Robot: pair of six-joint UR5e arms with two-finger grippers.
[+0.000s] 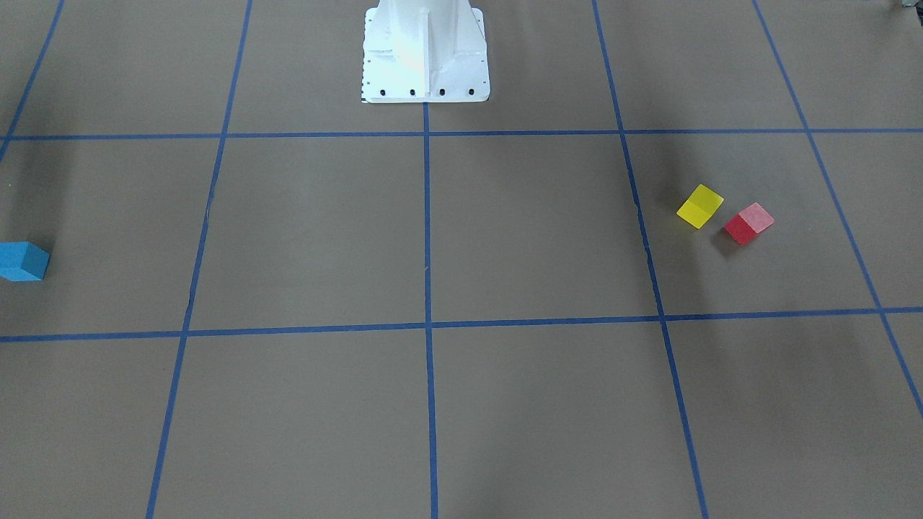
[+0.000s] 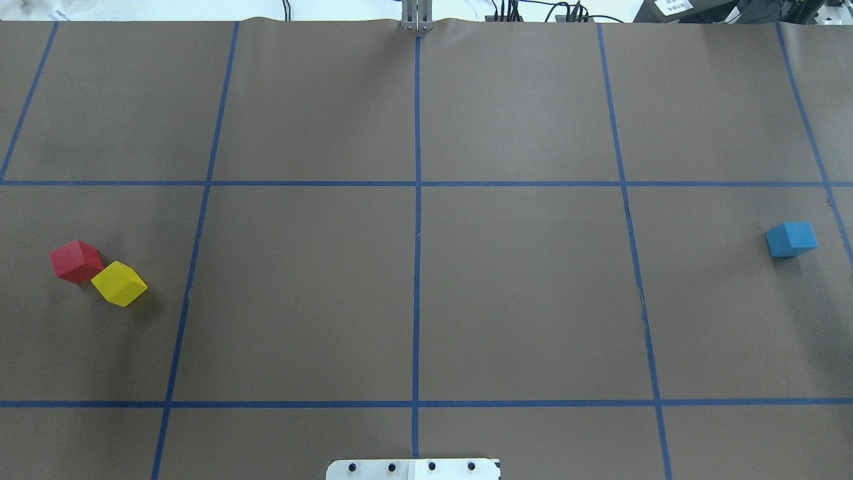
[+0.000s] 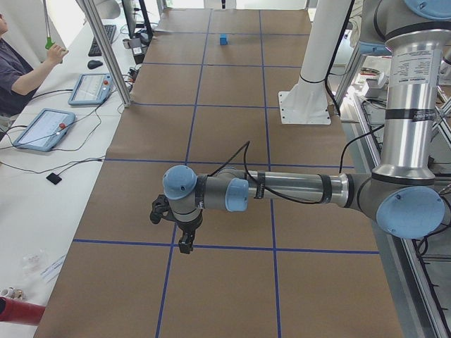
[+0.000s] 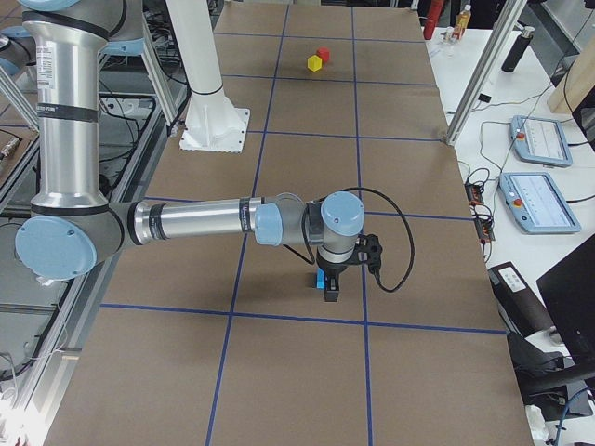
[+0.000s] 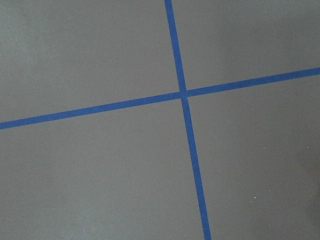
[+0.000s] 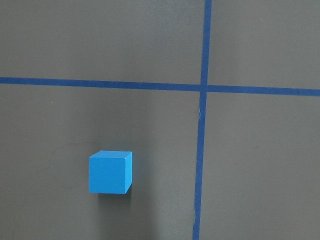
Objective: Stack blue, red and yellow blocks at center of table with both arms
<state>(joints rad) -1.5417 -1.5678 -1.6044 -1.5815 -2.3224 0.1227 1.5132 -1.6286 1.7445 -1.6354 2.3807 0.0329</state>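
My right gripper reaches down from above next and closes on the opposite sides of the blue block (image 1: 24, 255) (image 6: 110, 172).
The blue block (image 2: 791, 239) sits at the table's right end; it also shows in the front view (image 1: 23, 261) and the right wrist view (image 6: 110, 172). The red block (image 2: 76, 261) and yellow block (image 2: 119, 283) stand close together at the left end, with a gap between them, and show in the front view as red (image 1: 748, 223) and yellow (image 1: 699, 206). My right gripper (image 4: 327, 288) hangs high above the blue block (image 4: 320, 279). My left gripper (image 3: 180, 236) hangs over the left end; the red and yellow blocks are hidden in the left view. I cannot tell whether either gripper is open or shut.
The white robot pedestal (image 1: 425, 54) stands at the table's near-robot edge. Blue tape lines (image 2: 417, 267) mark a grid on the brown table. An operator (image 3: 17, 67) and touch pendants (image 3: 44, 129) are beside the table's far side.
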